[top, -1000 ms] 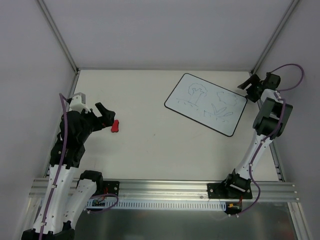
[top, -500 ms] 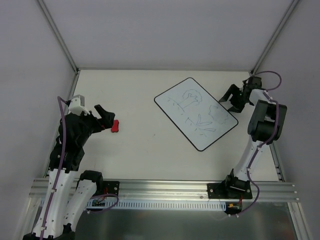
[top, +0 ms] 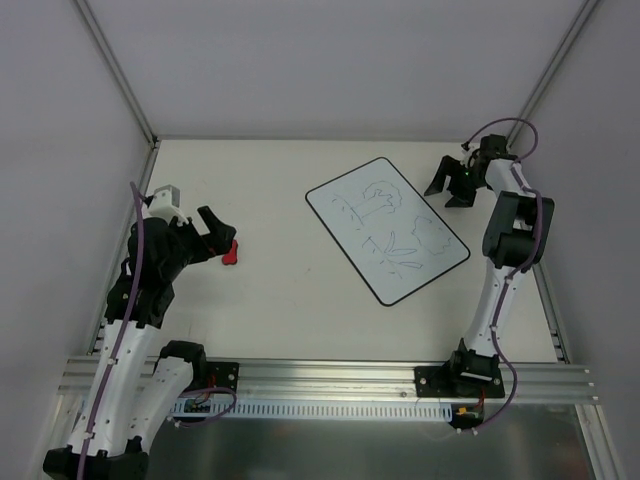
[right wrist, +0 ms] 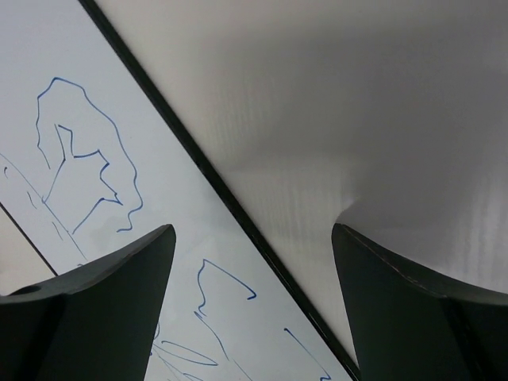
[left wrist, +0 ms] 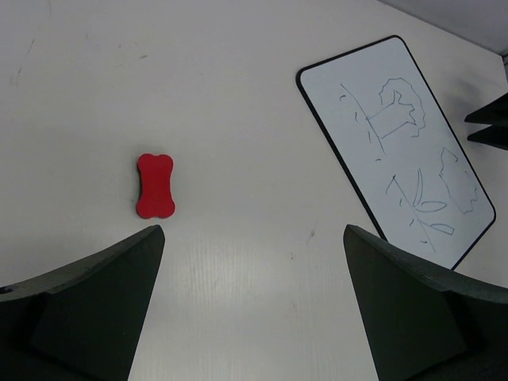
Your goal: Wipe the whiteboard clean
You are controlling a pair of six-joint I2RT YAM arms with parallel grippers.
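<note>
Next, I close my left gripper on the narrow middle (top: 231, 252) (left wrist: 155, 186) of the red eraser, between its two rounded ends.
The whiteboard (top: 388, 228) lies flat and slanted right of the table's middle, with thin blue line doodles on it. It also shows in the left wrist view as the whiteboard (left wrist: 405, 143) and fills the left of the right wrist view as the whiteboard (right wrist: 95, 159). My right gripper (top: 446, 192) hovers open over its far right edge. That black edge runs between the jaws of the right gripper (right wrist: 252, 230), which hold nothing. A small red bone-shaped eraser (top: 231, 257) lies at the left. My left gripper (top: 222, 235) hovers open well above the table near the eraser (left wrist: 155, 185), with only bare table in view between its jaws (left wrist: 252, 234).
Grey walls with metal corner posts (top: 115, 70) close in the table on the left, back and right. The aluminium rail (top: 330, 378) carrying both arm bases runs along the near edge. My right gripper's dark fingers (left wrist: 488, 127) show at the left wrist view's right edge.
The whiteboard has slid left and turned clockwise, then nearly stopped. My right gripper swung from its right corner to its far right edge. The left arm shifted slightly toward the eraser.
</note>
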